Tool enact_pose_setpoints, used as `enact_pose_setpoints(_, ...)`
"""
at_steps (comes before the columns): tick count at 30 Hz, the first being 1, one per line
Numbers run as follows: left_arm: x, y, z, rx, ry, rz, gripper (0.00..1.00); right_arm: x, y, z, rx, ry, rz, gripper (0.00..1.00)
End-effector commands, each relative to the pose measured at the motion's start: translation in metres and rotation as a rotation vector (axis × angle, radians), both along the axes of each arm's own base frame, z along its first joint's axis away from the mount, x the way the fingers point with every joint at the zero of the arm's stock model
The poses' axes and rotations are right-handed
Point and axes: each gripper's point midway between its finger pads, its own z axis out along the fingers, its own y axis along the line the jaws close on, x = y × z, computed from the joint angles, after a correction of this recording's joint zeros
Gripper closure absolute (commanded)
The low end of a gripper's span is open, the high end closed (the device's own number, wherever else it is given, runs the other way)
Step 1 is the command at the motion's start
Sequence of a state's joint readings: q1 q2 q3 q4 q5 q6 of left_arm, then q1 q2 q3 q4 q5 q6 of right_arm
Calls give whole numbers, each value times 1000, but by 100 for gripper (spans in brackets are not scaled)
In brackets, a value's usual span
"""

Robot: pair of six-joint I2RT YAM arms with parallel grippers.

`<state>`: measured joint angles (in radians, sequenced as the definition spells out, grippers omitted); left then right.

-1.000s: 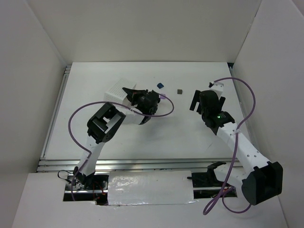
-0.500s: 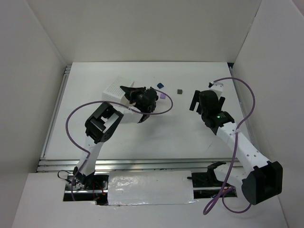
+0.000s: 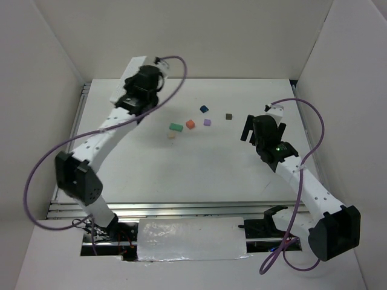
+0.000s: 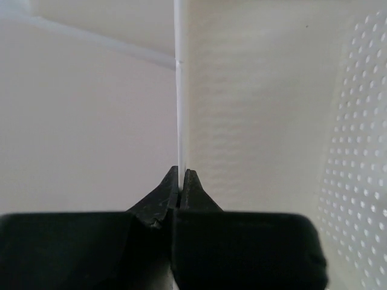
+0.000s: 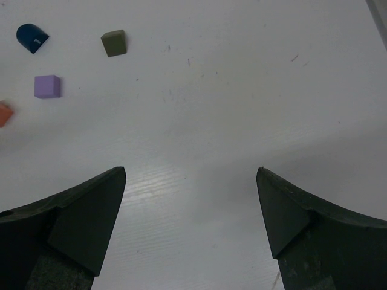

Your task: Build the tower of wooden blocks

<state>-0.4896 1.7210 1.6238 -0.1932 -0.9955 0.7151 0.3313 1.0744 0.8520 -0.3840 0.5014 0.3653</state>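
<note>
My left gripper should set the white box down on the table (image 3: 121, 128) between the green block and the side bar.
No tower stands; the small blocks lie loose and apart on the table (image 3: 199, 163). They are a green block (image 3: 176, 127), an orange-red one (image 3: 190, 124), a purple one (image 3: 207, 122), a dark blue one (image 3: 204, 109), an olive-grey one (image 3: 229, 116) and a pale one (image 3: 172, 135). My left gripper (image 3: 134, 92) is raised at the back left, shut on a thin wall of the white perforated box (image 4: 272, 121). My right gripper (image 3: 257, 130) is open and empty, low over the table, right of the blocks. Its view shows the dark blue (image 5: 32, 37), olive-grey (image 5: 113, 43), purple (image 5: 47, 86) and orange-red (image 5: 3, 113) blocks.
White walls enclose the table on the left, back and right. The white box (image 3: 130, 72) hangs in the air at the back left. A metal rail (image 3: 151, 208) runs along the near edge, in front of the arm bases.
My left arm has swung up and to the back left with the white box. The green, orange-red and pale blocks now lie in the open where the box was. The right arm has not moved.
</note>
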Motion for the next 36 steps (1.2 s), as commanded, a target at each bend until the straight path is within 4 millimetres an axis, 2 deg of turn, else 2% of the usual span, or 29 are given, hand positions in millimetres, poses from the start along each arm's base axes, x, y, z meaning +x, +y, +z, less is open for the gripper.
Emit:
enact_pose_setpoints(1,-32,1,-12,-553,69,-175,100,3,0,29,5,-72,-8,4)
enact_pose_setpoints(2,-40,0,0,-609,47,-241,100,3,0,29,0,-71,-7,4)
enact_pose_setpoints(3,-42,12,-9,-619,51,-232,100,4,0,30,0,-71,-10,3)
enact_pose_setpoints(5,-42,20,6,-745,22,-333,100,4,2,29,-1,-72,-2,4)
enact_pose_setpoints(7,-42,25,15,-863,-23,-354,100,5,4,28,-3,-72,6,3)
enact_pose_setpoints(10,-42,18,12,-965,-4,-452,100,5,3,27,-8,-68,5,3)
enact_pose_setpoints(13,-43,16,-23,-1016,43,-428,100,5,3,26,-11,-71,8,3)
enact_pose_setpoints(14,-46,15,-46,-1034,89,-413,100,6,5,27,-4,-78,18,3)
enact_pose_setpoints(16,-48,17,-67,-1051,114,-400,100,8,14,25,9,-68,68,3)
enact_pose_setpoints(17,-54,18,-89,-1067,143,-382,100,9,18,25,18,-68,83,3)
enact_pose_setpoints(18,-50,32,-90,-1078,106,-366,100,10,21,24,19,-63,99,3)
enact_pose_setpoints(19,-50,34,-95,-1094,110,-376,100,12,24,24,21,-61,114,3)
enact_pose_setpoints(20,-51,41,-106,-1105,117,-354,100,13,24,24,21,-58,117,3)
enact_pose_setpoints(22,-48,53,-115,-1090,112,-315,100,16,26,20,13,-35,123,3)
enact_pose_setpoints(28,-32,96,-162,-1108,173,-146,100,18,25,10,-12,14,109,3)
enact_pose_setpoints(30,-28,108,-165,-1104,165,-131,100,20,27,9,-19,23,112,3)
enact_pose_setpoints(36,-18,143,-195,-1057,176,40,98,26,27,10,-38,45,100,3)
